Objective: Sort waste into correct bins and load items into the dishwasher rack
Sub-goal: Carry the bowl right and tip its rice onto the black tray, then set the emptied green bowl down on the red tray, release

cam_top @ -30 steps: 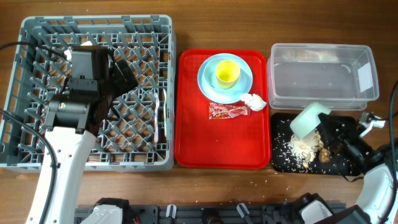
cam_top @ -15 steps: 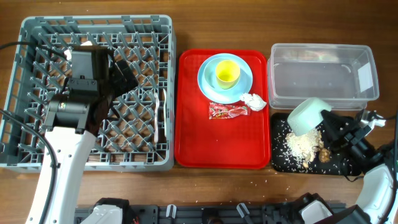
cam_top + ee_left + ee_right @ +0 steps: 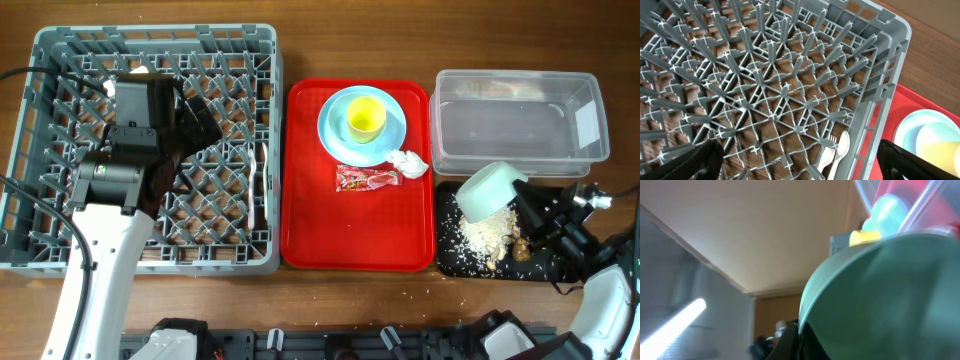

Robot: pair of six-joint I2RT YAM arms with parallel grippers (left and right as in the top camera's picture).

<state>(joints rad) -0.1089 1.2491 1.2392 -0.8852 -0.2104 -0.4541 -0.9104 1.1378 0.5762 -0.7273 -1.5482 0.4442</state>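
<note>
The robot's right gripper will release the pale green bowl on the red tray (image 3: 347, 226), in front of the red-and-silver wrapper.
My right gripper (image 3: 522, 208) is shut on the rim of a pale green bowl (image 3: 488, 190), tipped over the black tray (image 3: 450, 255); the bowl fills the right wrist view (image 3: 890, 300). Rice scraps with brown bits (image 3: 487, 238) lie in that tray. The clear tub (image 3: 520, 122) stands behind it. The blue plate (image 3: 338, 135) with the yellow cup (image 3: 365, 117), the white napkin (image 3: 408, 163) and the red-and-silver wrapper (image 3: 367, 178) rest on the red tray. My left gripper (image 3: 795, 162) is open over the grey rack (image 3: 60, 60), which holds a white fork and spoon (image 3: 836, 149).
The red tray (image 3: 350, 230) sits between the rack and the bins. A few rice grains lie on the wood table at the front. The left arm (image 3: 110, 200) crosses over the rack.
The bowl in my right gripper has shifted slightly left and up over the black tray, staying tipped. The left arm has not moved.
</note>
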